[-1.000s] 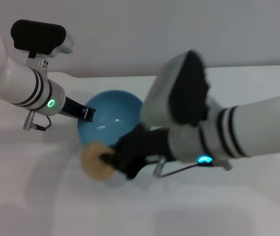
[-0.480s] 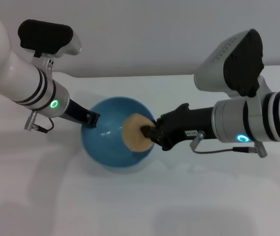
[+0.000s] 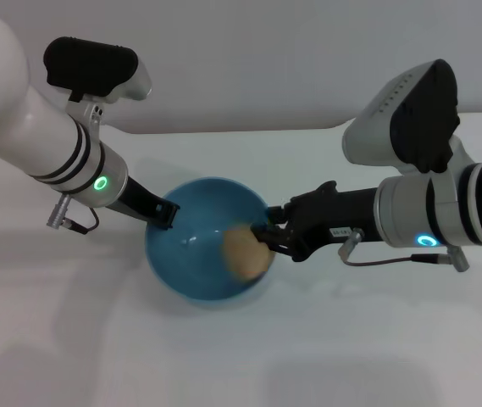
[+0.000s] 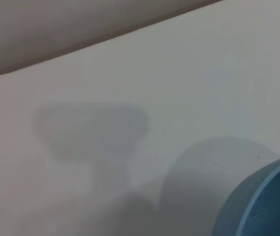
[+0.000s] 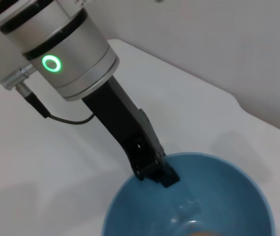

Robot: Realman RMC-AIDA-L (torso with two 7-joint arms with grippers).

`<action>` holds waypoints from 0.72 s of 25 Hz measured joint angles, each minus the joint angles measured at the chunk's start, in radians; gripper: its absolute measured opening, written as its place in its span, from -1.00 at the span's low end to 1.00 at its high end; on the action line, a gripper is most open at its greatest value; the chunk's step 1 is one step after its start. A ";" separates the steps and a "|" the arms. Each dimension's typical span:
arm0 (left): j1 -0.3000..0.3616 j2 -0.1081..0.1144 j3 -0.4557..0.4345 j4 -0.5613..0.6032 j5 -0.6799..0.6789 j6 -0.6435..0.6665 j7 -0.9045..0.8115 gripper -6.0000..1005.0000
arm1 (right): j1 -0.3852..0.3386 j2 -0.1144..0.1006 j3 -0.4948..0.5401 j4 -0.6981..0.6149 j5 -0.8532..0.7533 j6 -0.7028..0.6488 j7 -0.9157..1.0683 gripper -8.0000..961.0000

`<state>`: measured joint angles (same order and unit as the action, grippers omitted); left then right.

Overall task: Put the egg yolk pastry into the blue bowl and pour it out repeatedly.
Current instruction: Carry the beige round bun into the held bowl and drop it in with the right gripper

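Note:
My left gripper is going to release the blue bowl, which it still holds above the table now, on the white table (image 3: 251, 310) a little nearer to me and further right than it is now.
The blue bowl (image 3: 191, 254) is held above the white table, and my left gripper (image 3: 166, 212) is shut on its left rim. The egg yolk pastry (image 3: 242, 252) shows as a blurred tan ball inside the bowl near the right wall, just below my right gripper (image 3: 267, 237). That gripper hangs over the bowl's right rim, open, with the pastry free of it. In the right wrist view the left gripper (image 5: 157, 172) clamps the rim of the bowl (image 5: 228, 191), and a sliver of the pastry (image 5: 199, 232) shows at the picture's edge. The left wrist view shows part of the bowl and the table.
The white table (image 3: 308, 348) spreads beneath the bowl, with its rounded far edge (image 3: 224, 133) against a grey wall. Both forearms reach in from the sides above the table.
The right gripper carried the pastry from in front of the bowl to over it, then let go. The pastry has dropped into the bowl. The left gripper kept its hold on the rim.

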<state>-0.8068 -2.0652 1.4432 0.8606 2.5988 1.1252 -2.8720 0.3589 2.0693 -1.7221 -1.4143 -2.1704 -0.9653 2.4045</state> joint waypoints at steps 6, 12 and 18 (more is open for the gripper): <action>-0.001 -0.001 0.001 0.000 -0.002 0.012 -0.001 -0.96 | -0.005 -0.001 0.004 -0.010 -0.045 -0.008 -0.030 -0.30; -0.004 -0.001 0.012 0.000 -0.003 0.037 -0.002 -0.96 | -0.055 0.007 0.047 -0.083 -0.065 0.015 -0.037 0.06; -0.016 0.001 0.028 0.000 -0.004 0.096 -0.002 -0.96 | -0.116 0.009 0.150 -0.141 -0.066 0.038 -0.053 0.05</action>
<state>-0.8226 -2.0641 1.4708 0.8606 2.5953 1.2212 -2.8739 0.2424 2.0780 -1.5717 -1.5550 -2.2365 -0.9269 2.3517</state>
